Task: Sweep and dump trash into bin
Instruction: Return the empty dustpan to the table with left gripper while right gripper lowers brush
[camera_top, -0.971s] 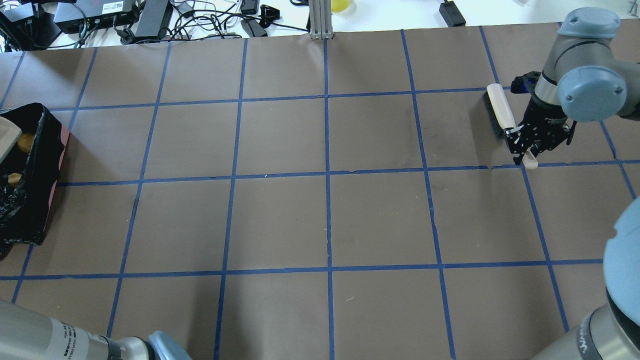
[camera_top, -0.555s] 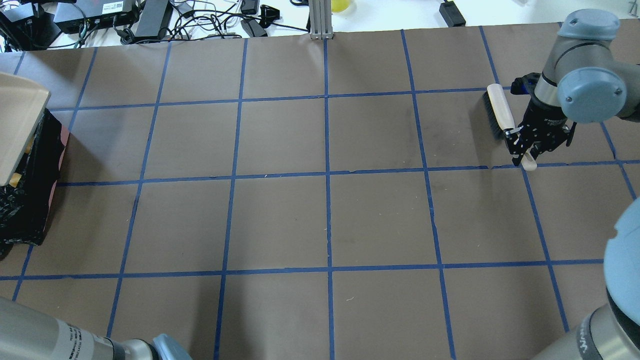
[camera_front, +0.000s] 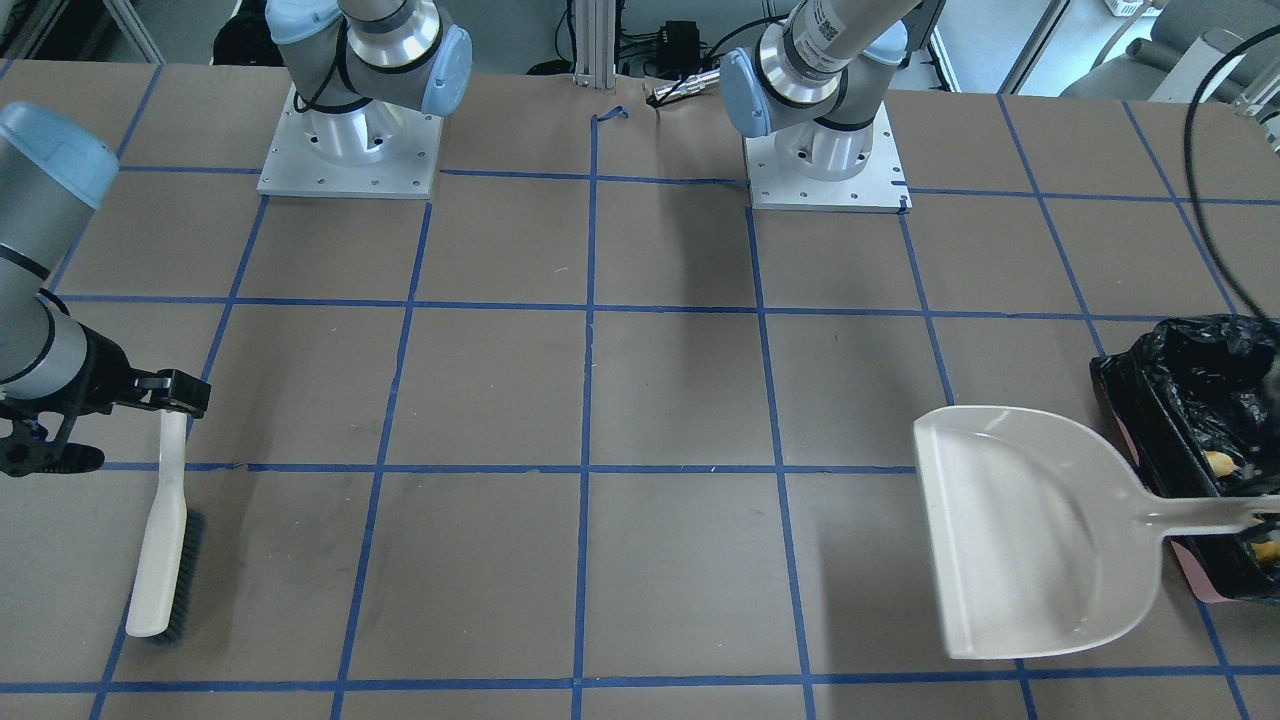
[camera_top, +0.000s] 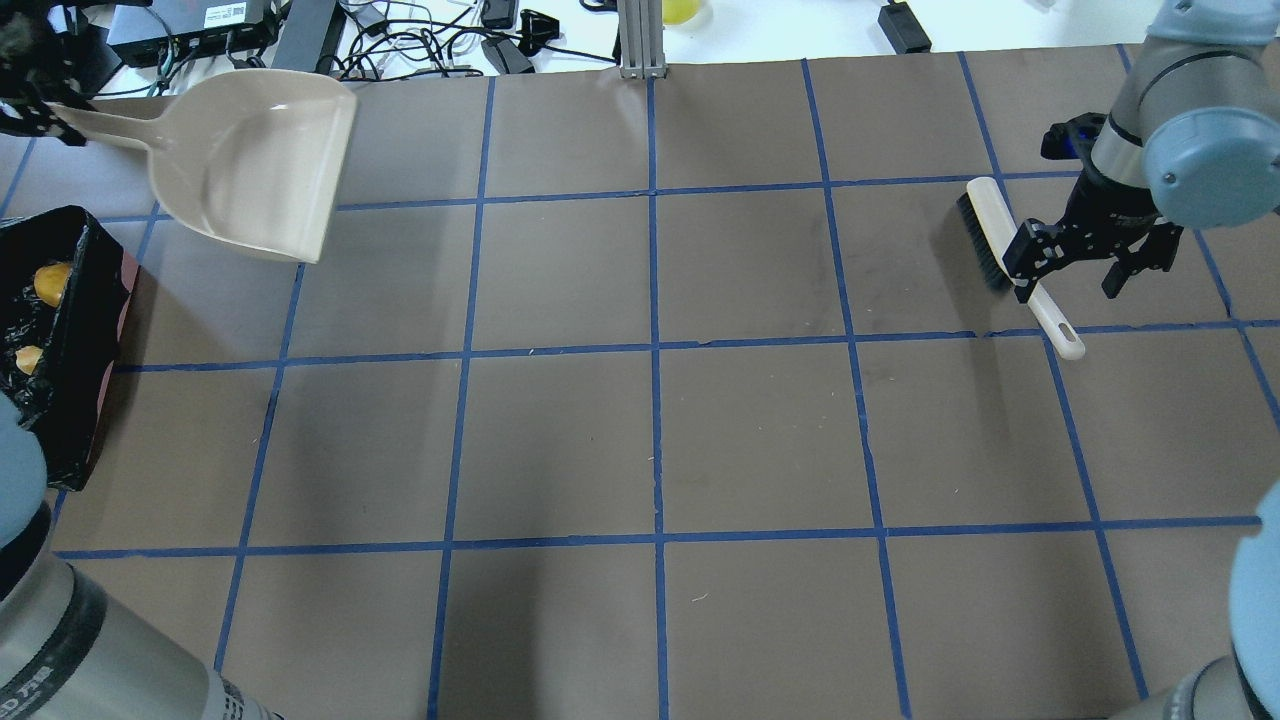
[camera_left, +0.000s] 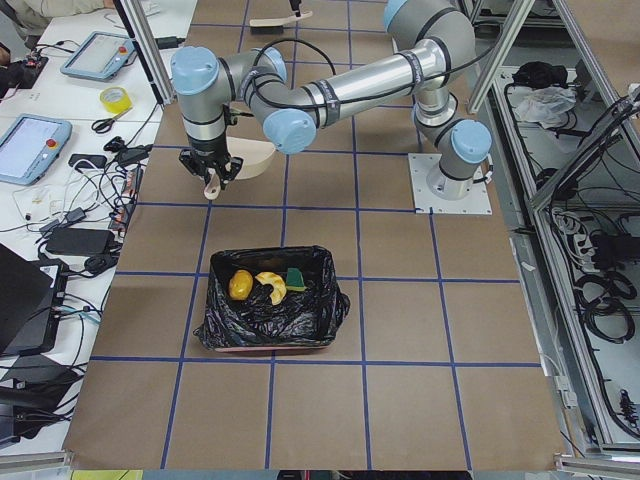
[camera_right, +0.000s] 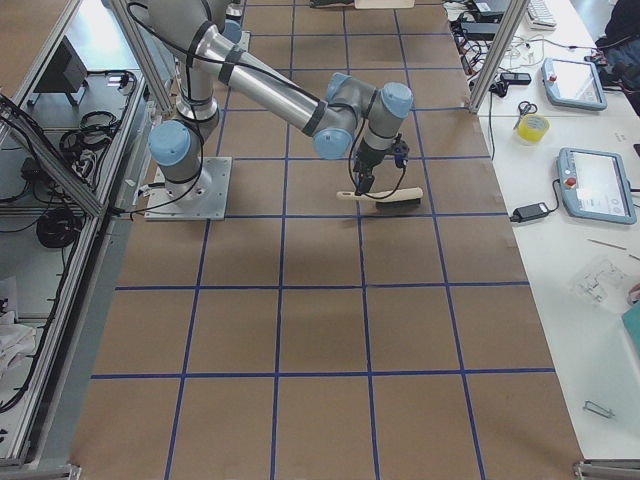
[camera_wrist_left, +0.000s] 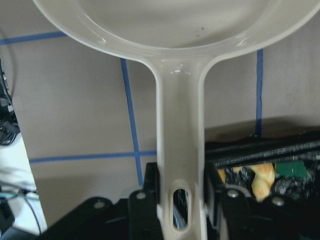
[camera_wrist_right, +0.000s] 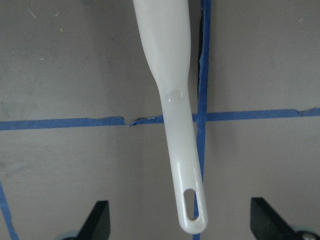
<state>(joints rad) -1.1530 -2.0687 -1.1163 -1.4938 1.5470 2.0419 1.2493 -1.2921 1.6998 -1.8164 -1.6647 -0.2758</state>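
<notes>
Next, my left gripper releases the beige dustpan, which hangs just beyond the bin now, on a blue tape line (camera_front: 816, 587) between the bin and the brush.
The bin (camera_left: 318, 318), a pink tub lined with a black bag, stands at the table's left end (camera_top: 70, 400). In it lie the golden-brown lump (camera_left: 240, 285), the curled strip (camera_left: 270, 288) and a sponge-like wedge (camera_left: 296, 278) that shows a green face. My left gripper (camera_wrist_left: 180, 200) is shut on the handle of the beige dustpan (camera_top: 250, 160), which hangs empty just beyond the bin. My right gripper (camera_wrist_right: 180, 212) is open, its jaws wide apart over the handle of the white brush (camera_top: 1000, 235). The brush lies on the table.
Cables and power boxes (camera_top: 250, 35) lie along the far edge behind the dustpan. An aluminium post (camera_top: 640, 40) stands at the far middle. The brown paper with a blue tape grid (camera_top: 655, 440) covers the table.
My left gripper has swung the dustpan off the bin to the far side of the table. My right gripper has opened and let go of the brush handle.
</notes>
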